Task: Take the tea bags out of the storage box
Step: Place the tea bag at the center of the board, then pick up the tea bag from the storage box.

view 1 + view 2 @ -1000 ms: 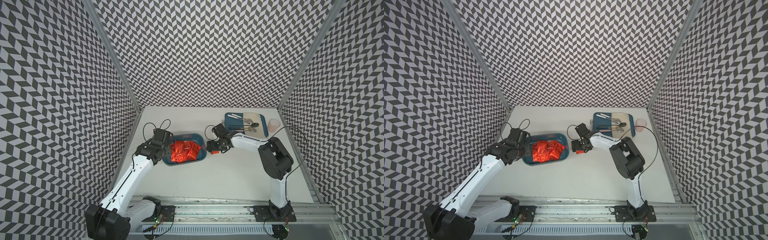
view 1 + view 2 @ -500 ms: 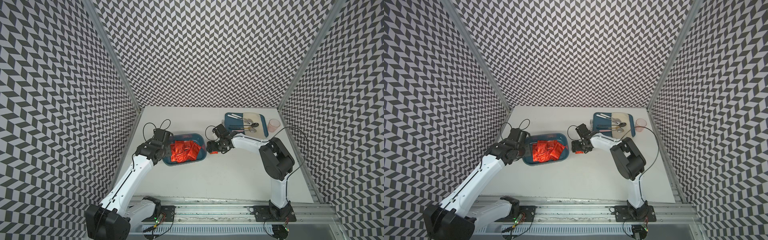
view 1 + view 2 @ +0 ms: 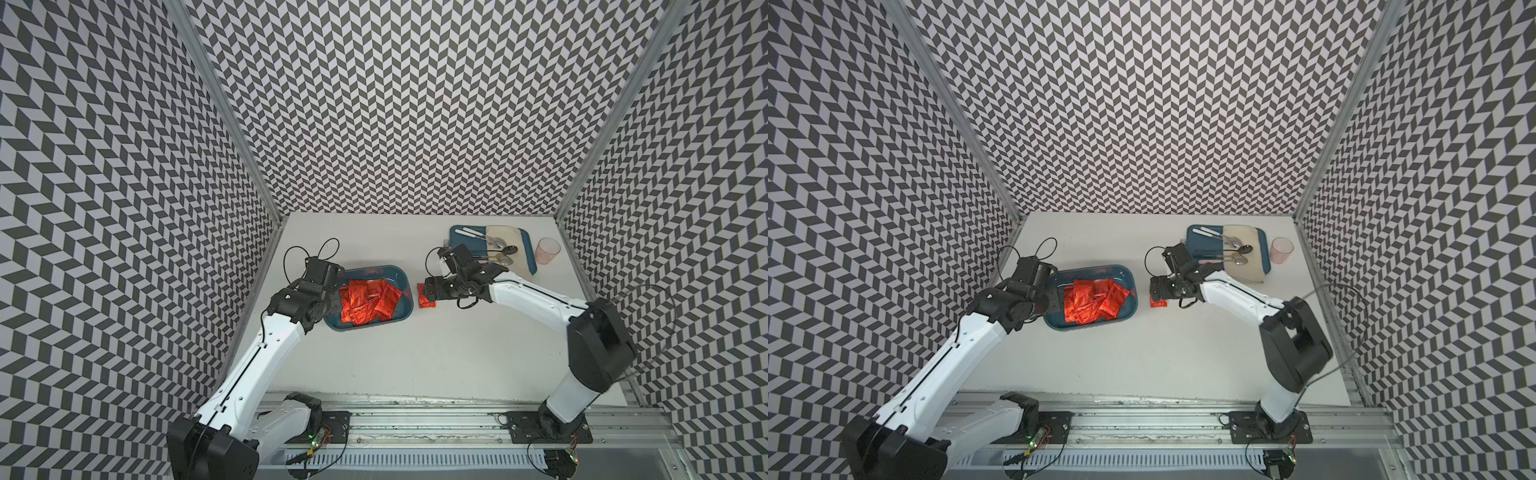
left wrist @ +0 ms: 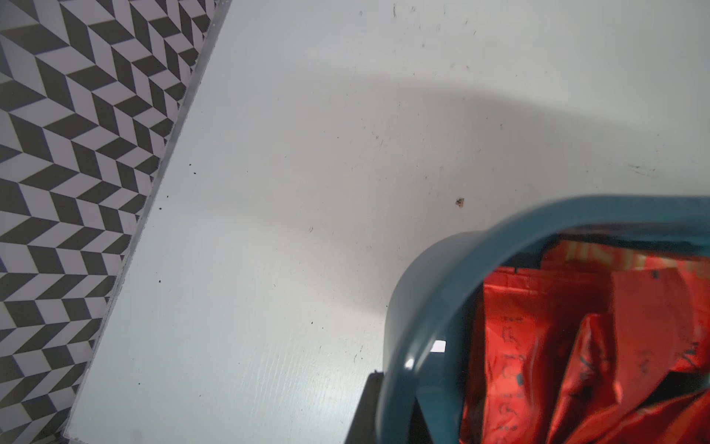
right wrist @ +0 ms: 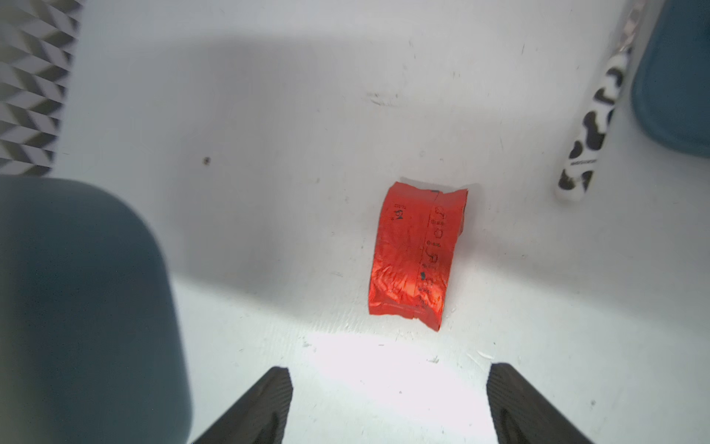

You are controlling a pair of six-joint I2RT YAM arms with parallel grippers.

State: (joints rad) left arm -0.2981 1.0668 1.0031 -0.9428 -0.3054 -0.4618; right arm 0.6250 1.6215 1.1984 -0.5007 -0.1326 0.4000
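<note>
The right gripper closes next on the middle of the tea bag pile (image 3: 371, 295) inside the dark teal storage box.
The dark teal storage box (image 3: 376, 327) (image 3: 1096, 325) stands left of the table's middle, holding several red foil tea bags (image 3: 365, 303) (image 3: 1092, 303) (image 4: 538, 346). My left gripper (image 3: 332, 299) (image 3: 1052, 297) is shut on the box's left wall (image 4: 418, 307), one finger (image 4: 367, 411) outside it. One tea bag (image 3: 426, 301) (image 3: 1158, 302) (image 5: 417, 253) lies flat on the table just right of the box. My right gripper (image 3: 428, 291) (image 5: 388, 384) hovers over it, open and holding nothing, its fingertips (image 5: 269, 403) spread wide.
A flatter blue tray (image 3: 457, 241) (image 3: 1192, 245) with cutlery and a beige cloth sits at the back right, with a pink cup (image 3: 547, 250) (image 3: 1281, 250) beside it. A black-and-white spotted pen (image 5: 591, 127) lies between that tray and the lone tea bag. Patterned walls close three sides.
My right gripper has risen and shifted slightly sideways. My left gripper, the box and the tea bags stay where they were.
</note>
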